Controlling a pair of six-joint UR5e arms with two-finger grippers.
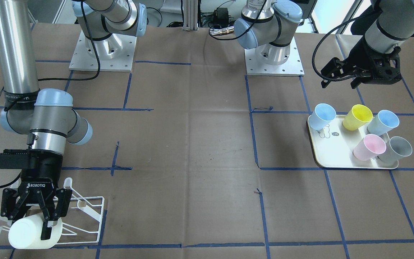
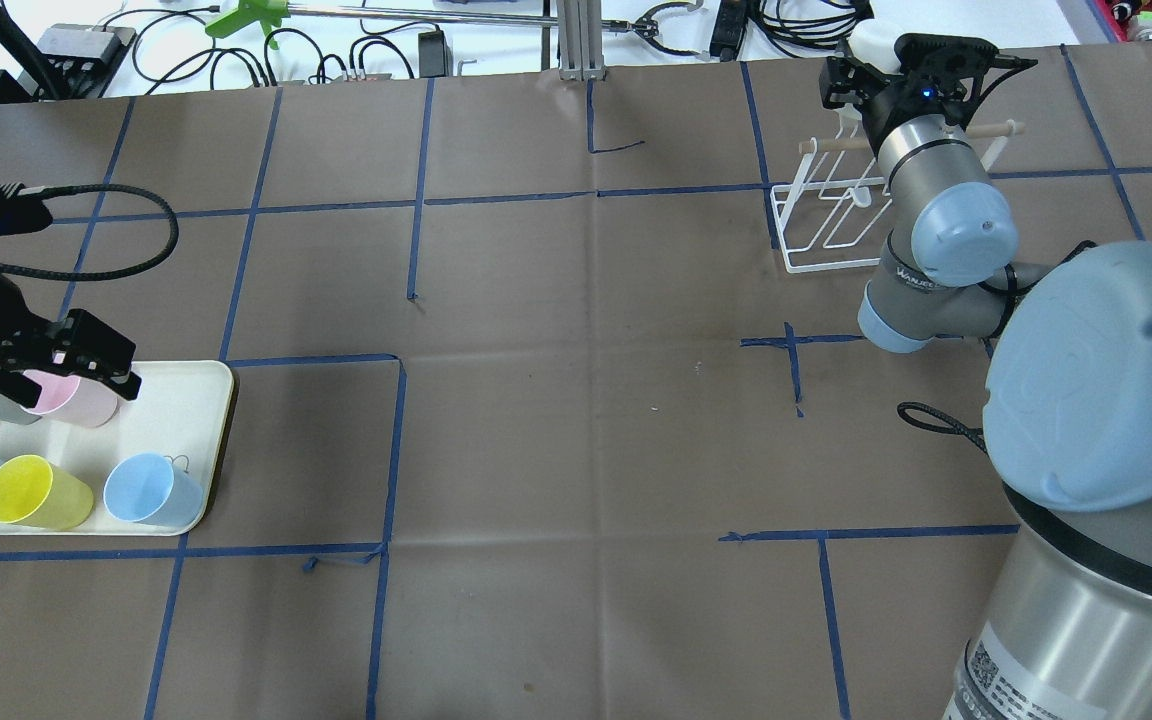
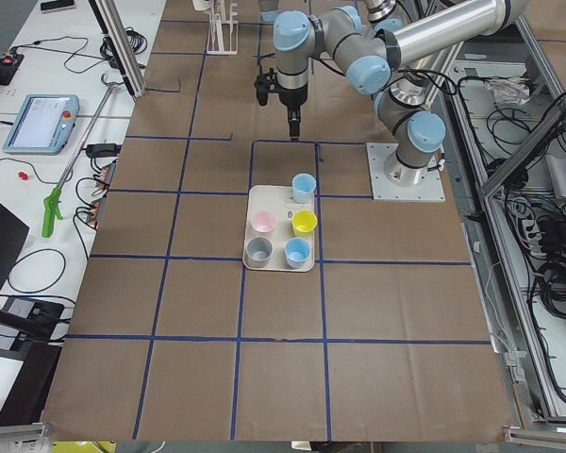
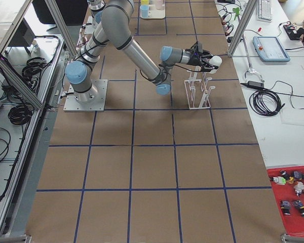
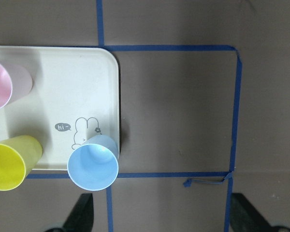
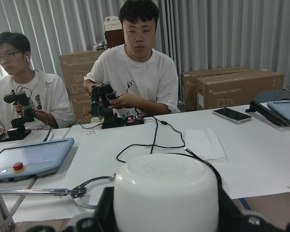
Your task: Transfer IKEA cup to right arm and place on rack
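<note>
My left gripper grabs the blue cup by the bunny drawing next, closing on the cup's rim (image 1: 316,108) (image 5: 116,177) on the side away from the yellow cup.
A white IKEA cup (image 1: 27,235) is clamped between the fingers of my right gripper (image 1: 34,219), which is shut on it. The cup hangs tilted over the outer end of the white wire rack (image 1: 86,212), near its wooden dowel. In the right wrist view the cup (image 6: 166,193) fills the lower middle. From overhead, the right gripper (image 2: 886,65) is above the rack (image 2: 826,225). My left gripper (image 1: 343,77) is open and empty, hovering beside the cream tray (image 1: 331,149). The left wrist view shows its fingertips (image 5: 82,212) spread wide below a blue cup (image 5: 93,164).
The tray (image 2: 176,400) holds several cups: pink (image 1: 369,147), grey (image 1: 397,149), yellow (image 1: 357,117) and two blue (image 1: 322,116). Both arm bases (image 1: 273,59) stand at the table's robot side. Two people (image 6: 135,82) sit at a white table beyond the rack.
</note>
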